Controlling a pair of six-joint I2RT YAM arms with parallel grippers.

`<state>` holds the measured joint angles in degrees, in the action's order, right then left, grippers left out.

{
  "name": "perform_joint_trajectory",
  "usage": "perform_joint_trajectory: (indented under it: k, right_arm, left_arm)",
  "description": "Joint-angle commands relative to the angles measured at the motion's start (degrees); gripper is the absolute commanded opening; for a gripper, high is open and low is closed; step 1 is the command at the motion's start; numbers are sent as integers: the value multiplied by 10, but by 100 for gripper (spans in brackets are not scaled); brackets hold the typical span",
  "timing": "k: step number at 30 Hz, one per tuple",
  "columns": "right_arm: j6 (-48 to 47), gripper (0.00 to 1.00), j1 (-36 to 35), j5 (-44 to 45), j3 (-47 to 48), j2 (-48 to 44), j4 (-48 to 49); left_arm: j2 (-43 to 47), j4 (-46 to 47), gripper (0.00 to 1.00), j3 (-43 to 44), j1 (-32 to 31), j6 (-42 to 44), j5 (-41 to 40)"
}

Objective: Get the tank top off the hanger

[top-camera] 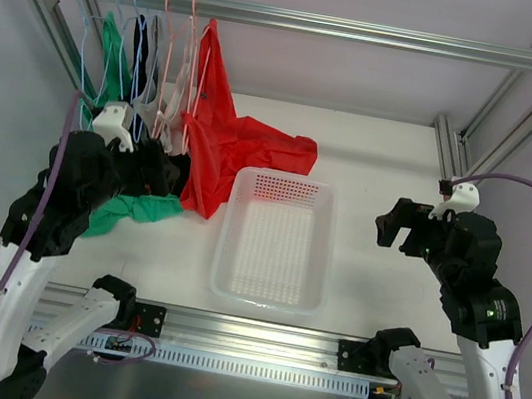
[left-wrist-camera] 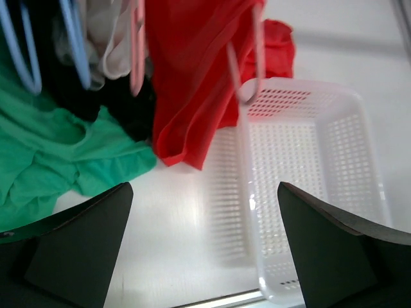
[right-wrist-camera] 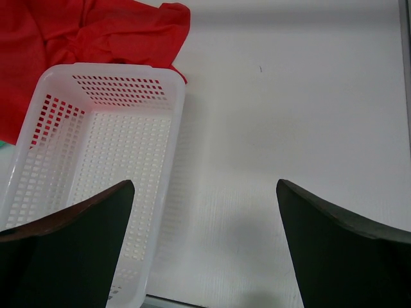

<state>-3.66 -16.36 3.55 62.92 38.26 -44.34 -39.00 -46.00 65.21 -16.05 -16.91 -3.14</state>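
Observation:
The robot's left gripper should next move to the near arm (top-camera: 189, 91) (left-wrist-camera: 258, 29) of the red tank top's pink hanger, below its hook, and close there.
A red tank top (top-camera: 216, 141) hangs on a pink hanger (top-camera: 205, 58) from the rail, and its lower part is spread on the table. In the left wrist view the red top (left-wrist-camera: 192, 77) and its hanger (left-wrist-camera: 241, 77) are ahead, above the jaws. My left gripper (top-camera: 164, 171) is open and empty, raised beside the hanging clothes just left of the red top; the left wrist view shows it (left-wrist-camera: 205, 250) over bare table. My right gripper (top-camera: 393, 230) is open and empty right of the basket; the right wrist view shows it (right-wrist-camera: 205, 250) over the table.
A white perforated basket (top-camera: 228, 244) stands mid-table; its rim shows in both wrist views (left-wrist-camera: 247, 192) (right-wrist-camera: 176, 109). Green (top-camera: 138, 208), black and grey garments hang on other hangers left of the red top. The metal rail (top-camera: 373, 34) spans the back.

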Motion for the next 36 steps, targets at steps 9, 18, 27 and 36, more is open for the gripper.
perform_joint_trajectory:
  k: [9,18,27,36]
  right_arm:
    - [13,100,0,-72,-14,3,40]
    - [7,100,0,-92,-32,-35,41]
    - [18,100,0,-112,-38,-28,53]
    - [26,100,-1,-130,-39,-18,72]
  left_arm:
    - [-361,21,87,400,-36,65,-27]
    - [-492,22,51,494,-35,112,-130]
    - [-488,21,0,494,-35,95,-105]
    - [-442,23,0,536,-35,72,-96]
